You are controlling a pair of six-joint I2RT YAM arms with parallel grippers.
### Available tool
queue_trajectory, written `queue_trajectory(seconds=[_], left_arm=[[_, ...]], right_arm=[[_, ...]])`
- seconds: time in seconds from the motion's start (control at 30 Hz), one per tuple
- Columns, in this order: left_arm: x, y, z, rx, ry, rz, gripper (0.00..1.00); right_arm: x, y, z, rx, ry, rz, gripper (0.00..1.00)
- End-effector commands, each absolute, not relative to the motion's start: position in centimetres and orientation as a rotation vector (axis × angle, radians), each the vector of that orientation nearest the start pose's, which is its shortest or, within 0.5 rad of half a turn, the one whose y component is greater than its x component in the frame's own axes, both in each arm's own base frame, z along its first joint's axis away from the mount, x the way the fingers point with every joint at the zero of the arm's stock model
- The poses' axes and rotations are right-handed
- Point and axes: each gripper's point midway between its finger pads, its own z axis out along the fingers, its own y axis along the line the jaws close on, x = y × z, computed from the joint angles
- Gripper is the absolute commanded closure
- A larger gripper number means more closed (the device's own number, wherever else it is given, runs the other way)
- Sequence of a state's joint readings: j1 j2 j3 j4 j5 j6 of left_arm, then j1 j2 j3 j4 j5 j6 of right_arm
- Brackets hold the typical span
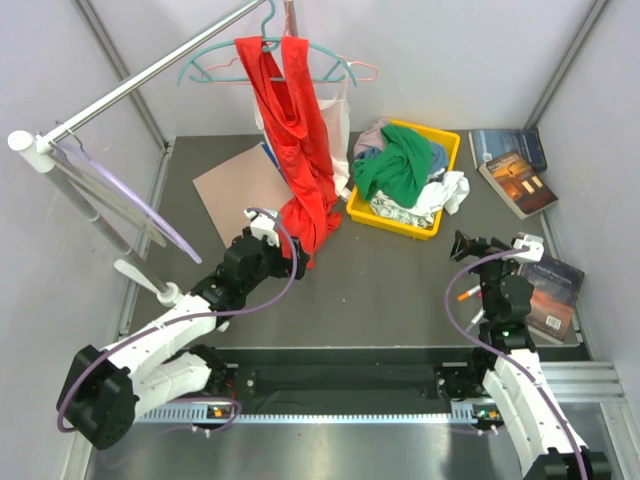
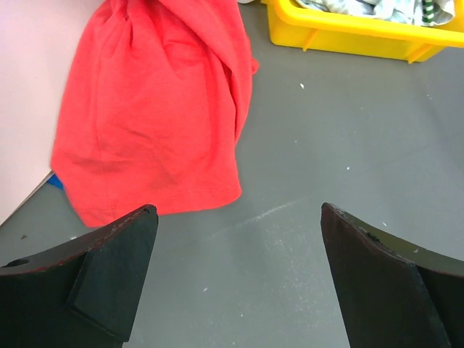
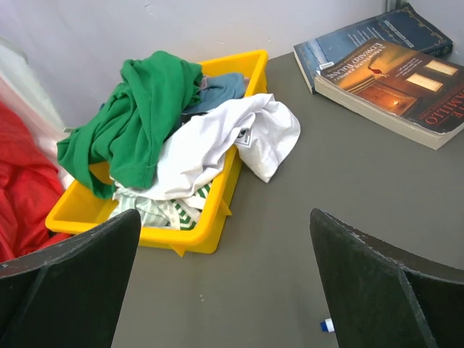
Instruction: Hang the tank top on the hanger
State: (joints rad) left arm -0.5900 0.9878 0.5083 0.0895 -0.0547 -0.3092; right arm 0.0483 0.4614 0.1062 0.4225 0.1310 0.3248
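Observation:
The robot's right gripper needs to close on the top of the crumpled green tank top [image 1: 403, 144] [image 3: 158, 78], toward the far edge of the yellow bin.
The green tank top [image 1: 395, 165] lies crumpled on top of other clothes in a yellow bin [image 1: 398, 222]. It also shows in the right wrist view [image 3: 138, 116]. The lavender hanger [image 1: 135, 205] hangs empty from the left end of the metal rail [image 1: 150, 75]. My left gripper [image 1: 290, 262] is open and empty just above the table, next to the hem of the red tank top [image 2: 159, 109]; it shows in the left wrist view [image 2: 238, 210]. My right gripper [image 1: 468, 246] is open and empty, right of the bin and facing it [image 3: 225, 217].
The red tank top [image 1: 300, 150] hangs on a teal hanger [image 1: 215, 50], with a pink hanger behind it. A tan sheet [image 1: 240, 180] lies at the back left. Books [image 1: 515, 165] lie at the back right, and more [image 1: 555, 290] near my right arm. A small pen [image 1: 468, 293] lies there too.

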Motion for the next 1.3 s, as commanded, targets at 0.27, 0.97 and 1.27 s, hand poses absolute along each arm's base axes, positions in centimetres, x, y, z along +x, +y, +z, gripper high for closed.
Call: queue_trajectory(seconds=[0.27,0.97,1.27], left_arm=[[28.3,-17.8,16.2,0.175,2.015,-0.457,0.01],[27.1,-16.9,14.9,0.206,2.063,-0.417,0.01],[27.3,-16.3,15.1,0.187,2.064,-0.381,0.01]], right_arm=[[30.4,-0.5,24.5,0.310,1.492,0.131,0.00],[49.6,10.2,20.7,-0.041,2.001,0.339,0.29],[51.7,12.2,16.4,-0.073,2.099,0.184,0.40]])
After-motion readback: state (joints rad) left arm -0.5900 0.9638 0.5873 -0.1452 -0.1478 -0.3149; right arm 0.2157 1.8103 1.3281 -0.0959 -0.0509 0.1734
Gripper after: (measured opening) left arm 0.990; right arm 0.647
